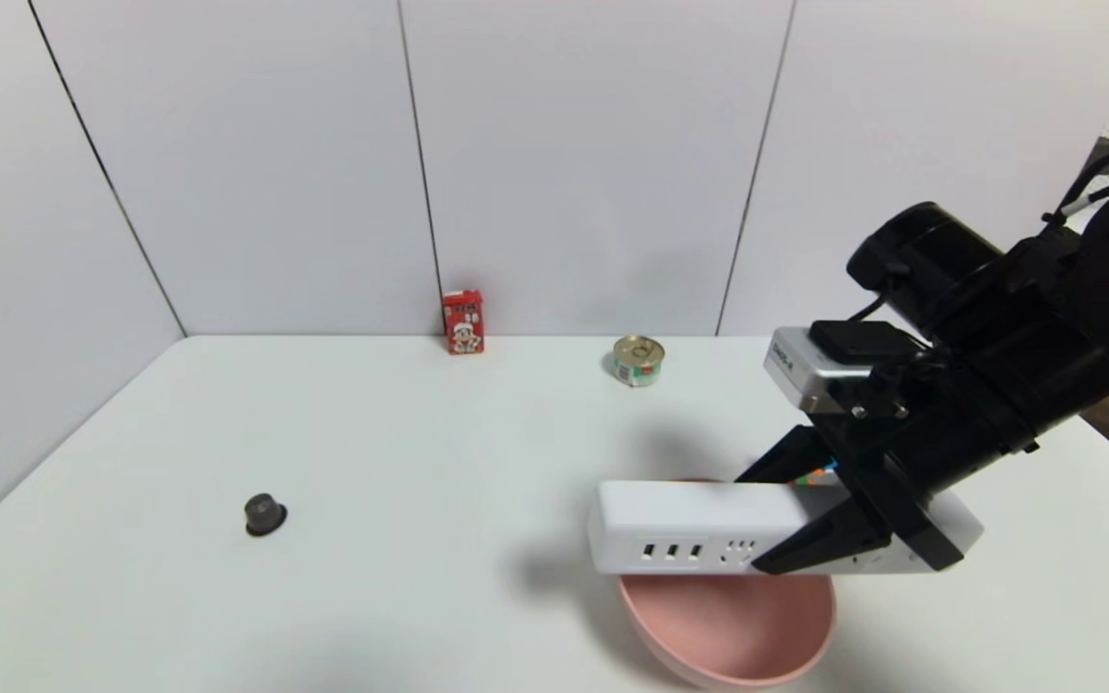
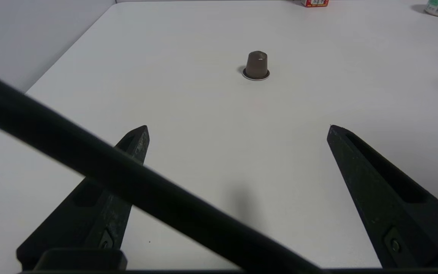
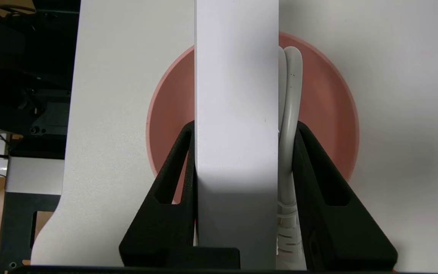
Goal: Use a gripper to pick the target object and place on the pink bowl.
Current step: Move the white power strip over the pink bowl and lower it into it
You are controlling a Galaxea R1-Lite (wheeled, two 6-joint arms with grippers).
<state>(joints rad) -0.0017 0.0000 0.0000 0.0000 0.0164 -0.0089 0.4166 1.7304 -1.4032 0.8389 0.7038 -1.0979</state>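
My right gripper has the white power strip to place. Next, I set it down across the middle of the pink bowl's rim point(image 1: 727, 561) point(image 3: 240, 137).
My right gripper point(image 1: 752, 525) is shut on the target object, a long white power strip point(image 1: 680, 525), which it holds level above the pink bowl point(image 1: 728, 626). The strip's socket side faces the table's front edge, and its free end sticks out past the bowl's left rim. In the right wrist view the two black fingers clamp the strip point(image 3: 236, 95) and its white cord point(image 3: 291, 106) between them, with the bowl point(image 3: 325, 99) directly below my right gripper point(image 3: 244, 127). My left gripper point(image 2: 237, 128) hangs open and empty over the table's left part.
A small brown capsule point(image 1: 265, 514) stands on the left of the table. A red carton point(image 1: 463, 322) and a tin can point(image 1: 638, 360) stand by the back wall. A bit of a multicoloured cube point(image 1: 814, 476) peeks out behind the strip. A black cable point(image 2: 127, 182) crosses the left wrist view.
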